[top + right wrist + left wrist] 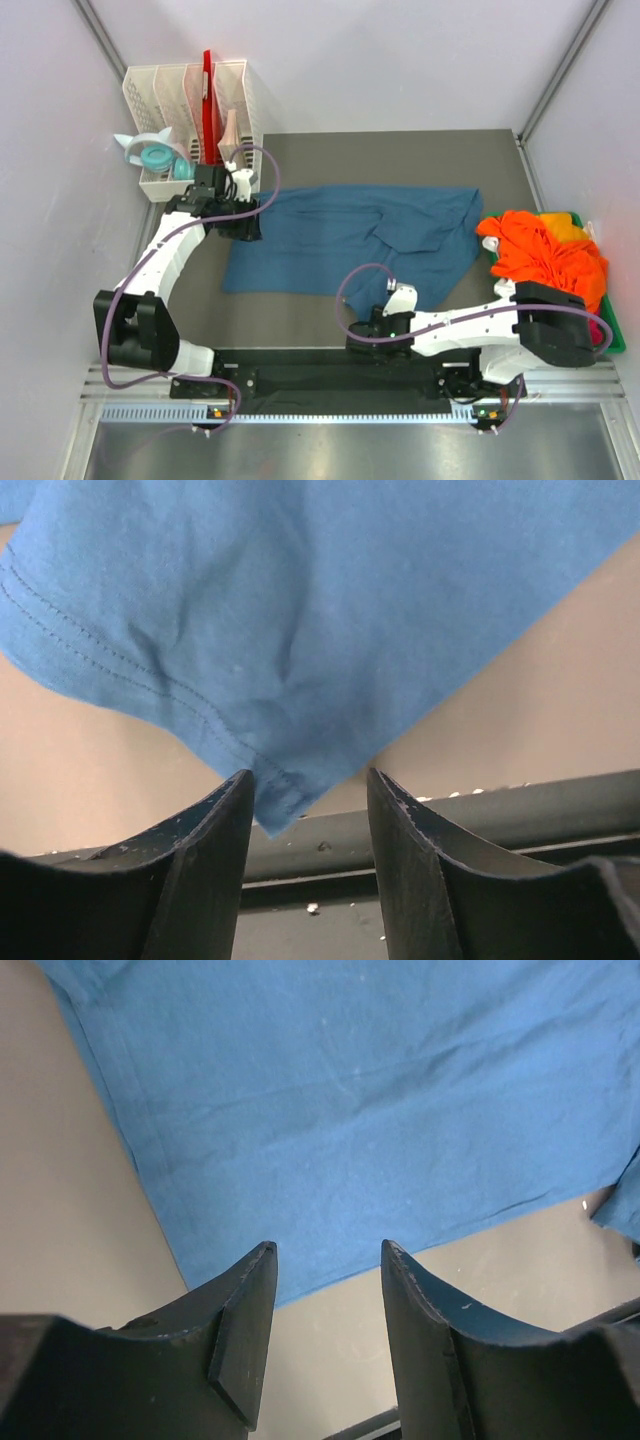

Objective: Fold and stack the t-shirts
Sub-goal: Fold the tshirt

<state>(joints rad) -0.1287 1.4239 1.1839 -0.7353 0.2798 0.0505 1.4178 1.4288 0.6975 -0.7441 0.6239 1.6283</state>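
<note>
The teal-blue t-shirt has a near corner (226,289) at the end toward the white rack. My left gripper should close on it.
A large teal-blue t-shirt (340,235) lies spread across the brown table, rumpled on its right side. My left gripper (245,222) is at the shirt's left edge. In the left wrist view the left gripper (325,1245) is open and empty, with the shirt (350,1100) just beyond the tips. My right gripper (378,325) is low at the shirt's near edge. In the right wrist view the right gripper (305,775) is open, and a hemmed corner of the shirt (275,805) reaches between the tips, close to the left finger. Orange t-shirts (540,250) with bits of yellow and magenta are piled at the right.
The orange pile sits in a green bin (617,335) at the right edge. A white rack (190,95) with a red item and cat-ear headphones (155,155) stands at the back left. A black rail (480,815) runs along the table's near edge.
</note>
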